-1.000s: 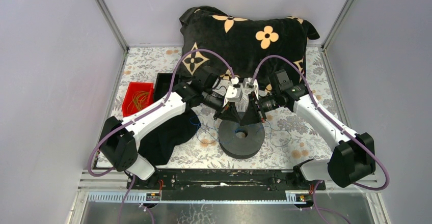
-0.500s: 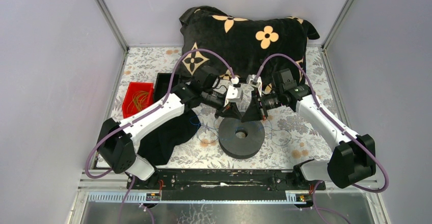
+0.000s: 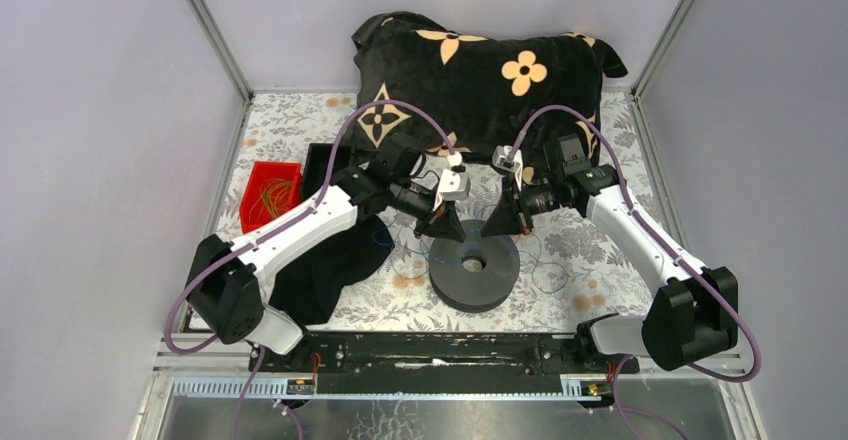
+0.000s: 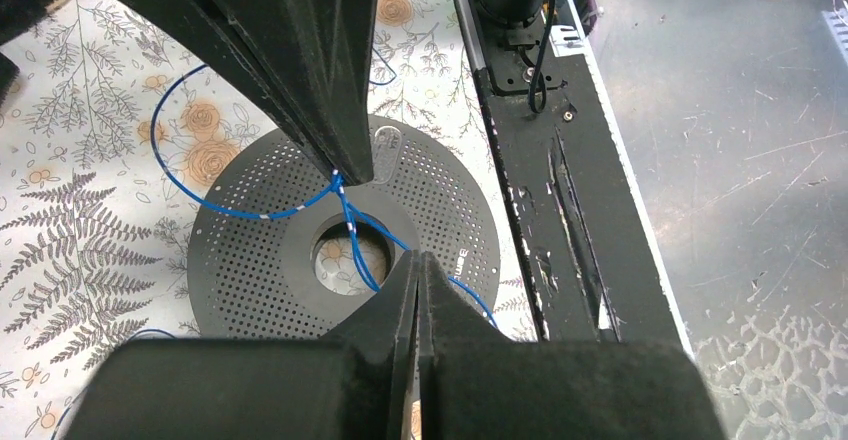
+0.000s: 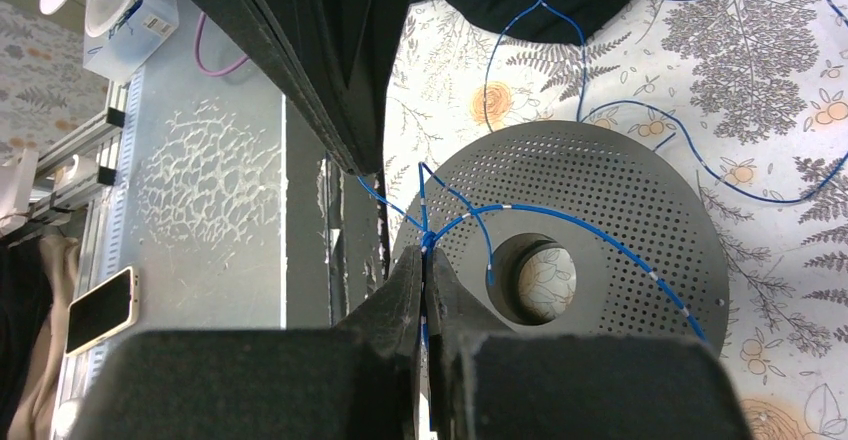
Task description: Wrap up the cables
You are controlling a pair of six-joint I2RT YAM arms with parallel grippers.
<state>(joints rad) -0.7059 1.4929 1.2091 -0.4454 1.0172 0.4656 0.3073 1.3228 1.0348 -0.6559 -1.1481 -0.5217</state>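
My left gripper is holding a piece of blue cable away from the cables' crossing in my right gripper. Next, I open my left gripper and take the crossing itself [image 4: 338,184].
A big black perforated spool [image 3: 475,278] lies flat on the flowered table. Thin blue cables [image 3: 556,268] trail loosely around it. Both grippers hang close together over the spool's far rim. The left gripper [image 3: 447,230] is shut, and in the right wrist view a blue strand runs straight from its tip [image 5: 365,168]. The right gripper [image 5: 425,252] is shut on a blue cable [image 5: 560,215] showing between its pads; the cable arcs over the spool [image 5: 630,220]. In the left wrist view the right gripper [image 4: 345,172] pinches a cable [image 4: 230,210] looping toward the spool's hole [image 4: 345,255], above the left gripper [image 4: 418,258].
A red bin [image 3: 258,198] with orange wire and a black tray [image 3: 322,160] stand at the left. A black cloth [image 3: 335,260] lies beside the spool, and a black flower-patterned cushion [image 3: 480,70] sits behind. A black rail [image 3: 440,352] runs along the near edge.
The two grippers have drawn a little apart above the spool, the left one moving left and the right one moving right. Both stay shut.
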